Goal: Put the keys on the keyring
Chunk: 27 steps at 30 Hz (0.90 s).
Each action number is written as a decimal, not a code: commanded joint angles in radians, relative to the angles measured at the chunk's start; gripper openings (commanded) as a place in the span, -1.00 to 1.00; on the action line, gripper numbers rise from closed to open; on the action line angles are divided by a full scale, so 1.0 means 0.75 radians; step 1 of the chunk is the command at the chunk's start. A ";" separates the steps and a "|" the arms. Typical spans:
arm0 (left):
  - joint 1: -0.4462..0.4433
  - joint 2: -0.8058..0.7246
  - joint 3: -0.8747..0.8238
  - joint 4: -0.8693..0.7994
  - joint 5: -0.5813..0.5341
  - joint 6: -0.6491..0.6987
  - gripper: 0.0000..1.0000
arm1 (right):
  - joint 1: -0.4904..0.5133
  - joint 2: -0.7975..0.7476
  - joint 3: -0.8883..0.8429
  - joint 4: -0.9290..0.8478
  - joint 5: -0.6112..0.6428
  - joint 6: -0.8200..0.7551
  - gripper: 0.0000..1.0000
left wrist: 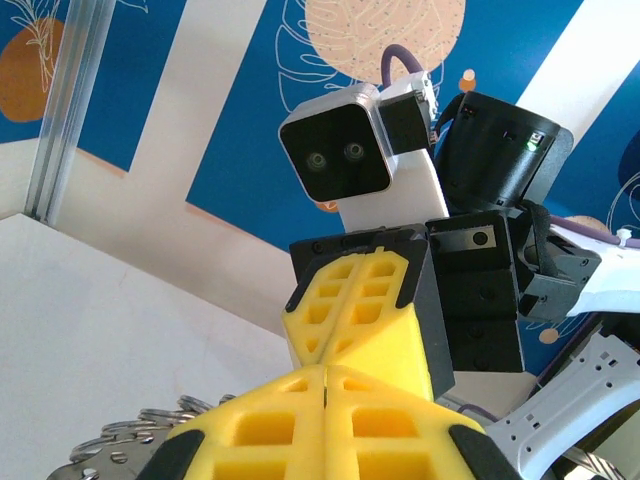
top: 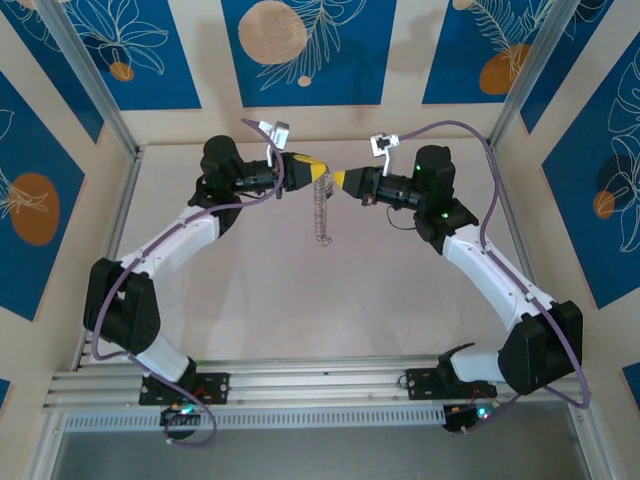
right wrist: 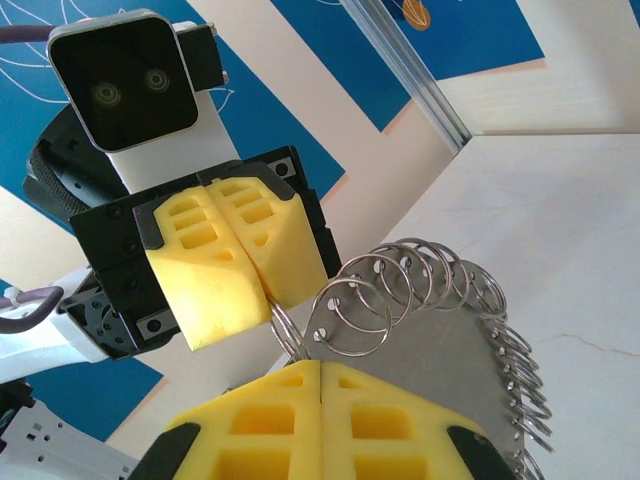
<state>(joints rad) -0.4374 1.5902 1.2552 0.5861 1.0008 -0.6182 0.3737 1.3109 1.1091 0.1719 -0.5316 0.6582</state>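
Note:
The robot's right gripper has its fingers shut short of the ring in the left gripper's fingers, so it should open, move in and pinch that ring (right wrist: 294, 346).
The keyring (top: 322, 215) is a flat grey plate (right wrist: 450, 370) with several wire rings (right wrist: 415, 285) threaded through holes along its edge. It hangs in the air over the back middle of the table, held by my left gripper alone, with a small gap to the tip of my right gripper. My left gripper (top: 316, 172) is shut on one ring at the plate's top corner, as the right wrist view shows (right wrist: 264, 293). My right gripper (top: 339, 180) is shut and empty, close to the same corner on the other side (right wrist: 320, 365). In the left wrist view my left gripper (left wrist: 327, 370) shows its yellow jaws pressed together, with rings (left wrist: 120, 445) poking out at lower left. The keys are out of view.
The white table (top: 250, 300) lies below the hanging plate. Aluminium posts (top: 90, 75) and blue-and-cream walls close in the back and sides. A metal rail (top: 320, 385) with both arm bases runs along the near edge.

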 commanded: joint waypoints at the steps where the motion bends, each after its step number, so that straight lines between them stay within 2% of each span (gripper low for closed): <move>1: -0.013 -0.057 0.022 0.045 -0.015 0.028 -1.00 | 0.015 -0.011 -0.028 0.031 -0.058 0.014 -0.96; 9: -0.016 -0.060 0.018 0.045 -0.019 0.032 -1.00 | 0.020 -0.015 -0.035 0.063 -0.114 0.041 -0.86; 18: -0.018 -0.063 0.008 0.047 -0.032 0.032 -1.00 | -0.008 -0.086 -0.062 0.060 -0.112 0.027 -0.41; 27: -0.020 -0.066 -0.004 0.077 -0.050 0.012 -1.00 | -0.073 -0.152 -0.163 0.306 -0.058 0.153 -0.11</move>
<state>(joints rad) -0.4419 1.5791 1.2552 0.5873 0.9798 -0.6186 0.3244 1.2095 1.0019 0.3038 -0.5964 0.7338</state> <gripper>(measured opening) 0.048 0.439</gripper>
